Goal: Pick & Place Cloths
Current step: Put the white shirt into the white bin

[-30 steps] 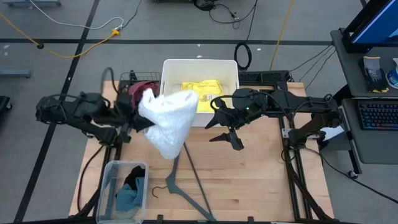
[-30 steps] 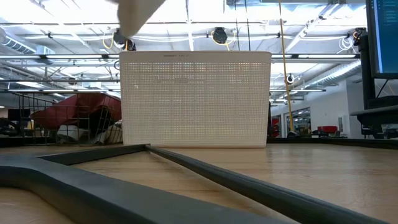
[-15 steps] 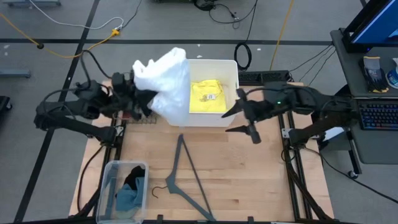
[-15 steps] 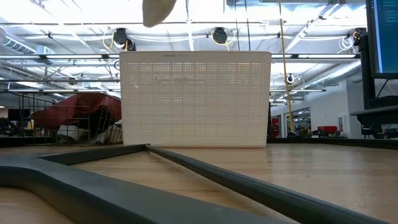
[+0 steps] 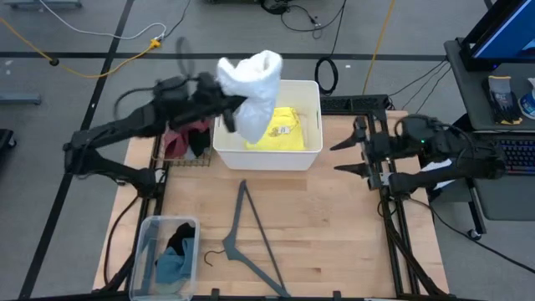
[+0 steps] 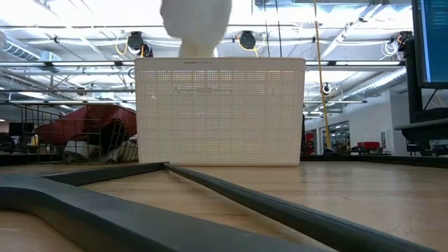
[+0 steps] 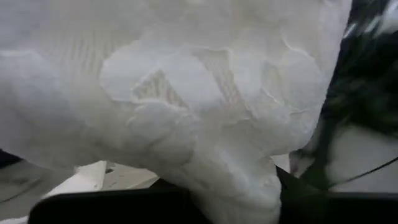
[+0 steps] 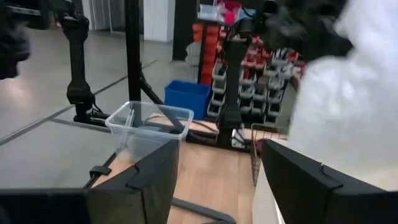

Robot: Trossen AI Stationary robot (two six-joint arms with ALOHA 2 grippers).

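Note:
I need to release the white cloth, now high over the white basket, with my left gripper on top of the yellow cloth in the white basket (image 5: 264, 130).
My left gripper (image 5: 224, 99) is shut on the white cloth (image 5: 252, 90), high over the far left part of the white basket (image 5: 224, 147). The cloth shows above the basket in the low view (image 6: 196, 24) and fills the left wrist view (image 7: 186, 93). The yellow cloth (image 5: 282, 127) lies in the basket. The maroon cloth (image 5: 177, 144) lies in a wire basket left of it. Teal and black cloths (image 5: 173, 252) lie in a clear bin. My right gripper (image 5: 351, 156) is open and empty at the table's right edge, as its wrist view shows (image 8: 211, 180). My left gripper holds the white cloth by a bunched part at its left side (image 5: 231, 96), coming level from the table's left. The cloth itself hides the fingers and the place of contact. The cloth hangs bunched from the gripper, lifted clear above the basket.
A thin grey hanger (image 5: 247, 236) lies on the table in front of the basket and crosses the low view's foreground (image 6: 210, 192). The clear bin (image 5: 144, 251) stands at the near left corner. Bare wood lies between the hanger and the right edge.
My left gripper has carried the white cloth up and toward the far edge, then rightward, from over the table in front of the basket to over the basket's far left part. My right gripper has drawn back, open, from the basket's front toward the table's right edge.

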